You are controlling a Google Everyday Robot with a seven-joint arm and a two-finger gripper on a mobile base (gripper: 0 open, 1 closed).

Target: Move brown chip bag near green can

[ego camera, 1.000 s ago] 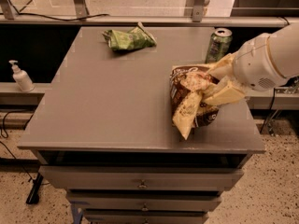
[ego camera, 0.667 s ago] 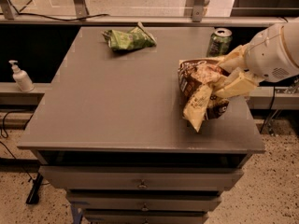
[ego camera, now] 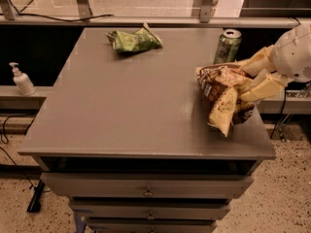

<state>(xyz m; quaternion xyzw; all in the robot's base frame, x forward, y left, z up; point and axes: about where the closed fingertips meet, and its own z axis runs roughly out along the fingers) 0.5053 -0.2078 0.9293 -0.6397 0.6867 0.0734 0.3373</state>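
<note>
My gripper is to let go of the brown chip bag, now held just above the table. It will drop it on the grey table [ego camera: 227, 86] just in front of the green can.
The brown chip bag [ego camera: 222, 94] is dark brown with pale tan ends and hangs crumpled at the right side of the grey table [ego camera: 131, 101]. My gripper [ego camera: 250, 80] reaches in from the right and is shut on the bag's right side, holding it just above the table. The green can [ego camera: 227, 46] with its silver top stands upright at the back right, a short way behind the bag and not touching it.
A smaller green bag [ego camera: 134, 40] lies at the back middle of the table. A white pump bottle [ego camera: 21, 80] stands on a low ledge to the left. Drawers [ego camera: 146, 192] run below the table's front edge. A rail crosses behind.
My gripper has carried the brown chip bag to the right and slightly back, closer to the green can.
</note>
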